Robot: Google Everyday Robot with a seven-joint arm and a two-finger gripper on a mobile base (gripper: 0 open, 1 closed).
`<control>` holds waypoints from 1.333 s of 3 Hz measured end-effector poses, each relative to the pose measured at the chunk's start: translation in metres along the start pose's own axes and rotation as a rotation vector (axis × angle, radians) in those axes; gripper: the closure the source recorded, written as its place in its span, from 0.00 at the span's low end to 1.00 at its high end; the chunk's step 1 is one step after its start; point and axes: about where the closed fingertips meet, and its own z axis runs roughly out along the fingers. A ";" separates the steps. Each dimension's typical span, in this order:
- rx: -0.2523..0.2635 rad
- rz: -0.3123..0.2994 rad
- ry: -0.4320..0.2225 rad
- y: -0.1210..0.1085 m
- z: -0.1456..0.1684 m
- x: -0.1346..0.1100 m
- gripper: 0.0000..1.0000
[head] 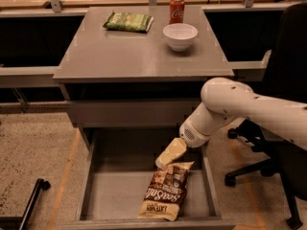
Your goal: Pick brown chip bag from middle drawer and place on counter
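I need to next grip the far half (178, 180) of the brown chip bag, at the bag's edge toward the black office chair.
The brown chip bag (165, 191) lies flat on the floor of the open middle drawer (110, 195), right of centre, with cream ends and white lettering. My gripper (164, 161) hangs from the white arm, which comes in from the right. It reaches down into the drawer, its tip right at the bag's upper end. The counter (129, 49) is the grey top of the cabinet, above and behind the drawer.
On the counter stand a white bowl (180, 35), a red soda can (176, 9) and a flat green bag (128, 21). A black office chair (278, 143) is close on the right. A black bar (29, 202) lies on the floor at the left.
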 end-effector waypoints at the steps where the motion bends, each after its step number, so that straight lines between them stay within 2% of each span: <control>1: -0.021 0.014 0.012 -0.003 0.013 0.004 0.00; 2: -0.053 0.017 0.015 0.005 0.016 0.004 0.00; 3: -0.102 0.066 -0.005 0.008 0.040 -0.005 0.00; 4: -0.109 0.155 0.019 -0.007 0.079 -0.008 0.00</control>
